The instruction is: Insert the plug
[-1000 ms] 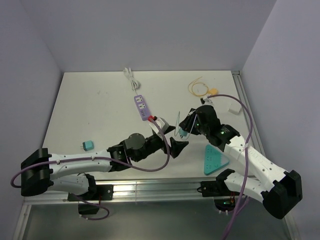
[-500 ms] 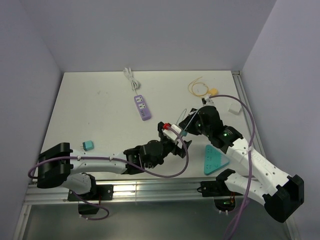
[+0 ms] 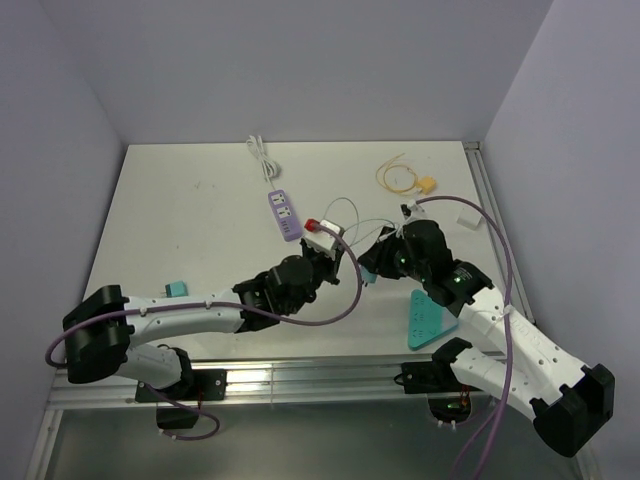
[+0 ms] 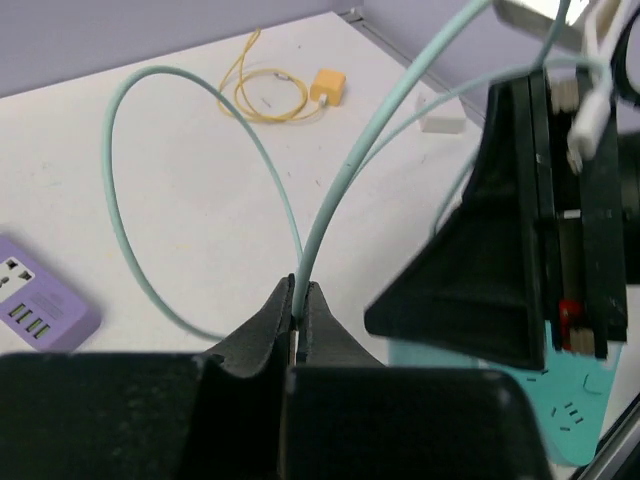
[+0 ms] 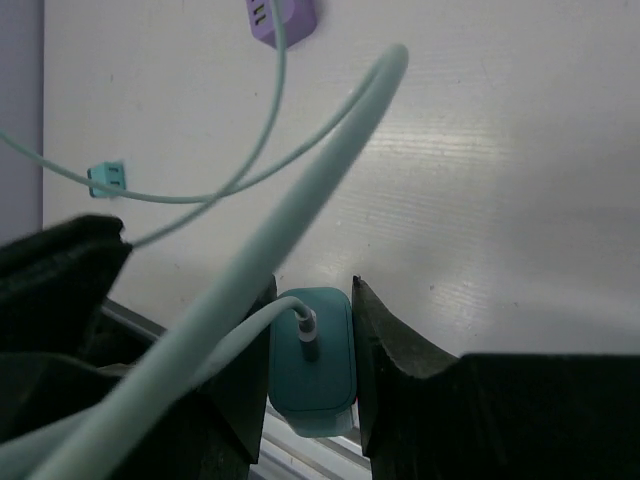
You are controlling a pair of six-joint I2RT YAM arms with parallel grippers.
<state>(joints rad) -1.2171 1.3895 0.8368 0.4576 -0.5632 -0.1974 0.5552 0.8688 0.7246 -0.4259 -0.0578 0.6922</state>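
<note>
My left gripper holds only the teal adapter block's cable; it should release that and take the block's loose end [image 3: 368,276].
The plug [image 3: 427,183], a small yellow-tan block on a looped yellow cable, lies untouched at the table's far right; the left wrist view shows the plug [image 4: 328,87] too. The purple power strip [image 3: 284,214] lies mid-table. My right gripper [image 5: 312,340] is shut on a teal adapter block [image 5: 312,375] with a pale teal cable [image 5: 300,200] plugged into it. My left gripper [image 4: 298,297] is shut on that same cable [image 4: 330,190], close beside the right gripper [image 3: 370,268]. The cable arches up in a loop between them.
A teal triangular board [image 3: 428,318] lies under the right arm. A small white block [image 3: 468,216] sits near the right edge. A small teal two-prong plug [image 3: 177,290] rests at the left. The strip's white cord [image 3: 262,155] runs to the back.
My left gripper was open a second ago and has closed on the pale teal cable. Its wrist has drawn back to the left, and the cable now loops higher between the arms.
</note>
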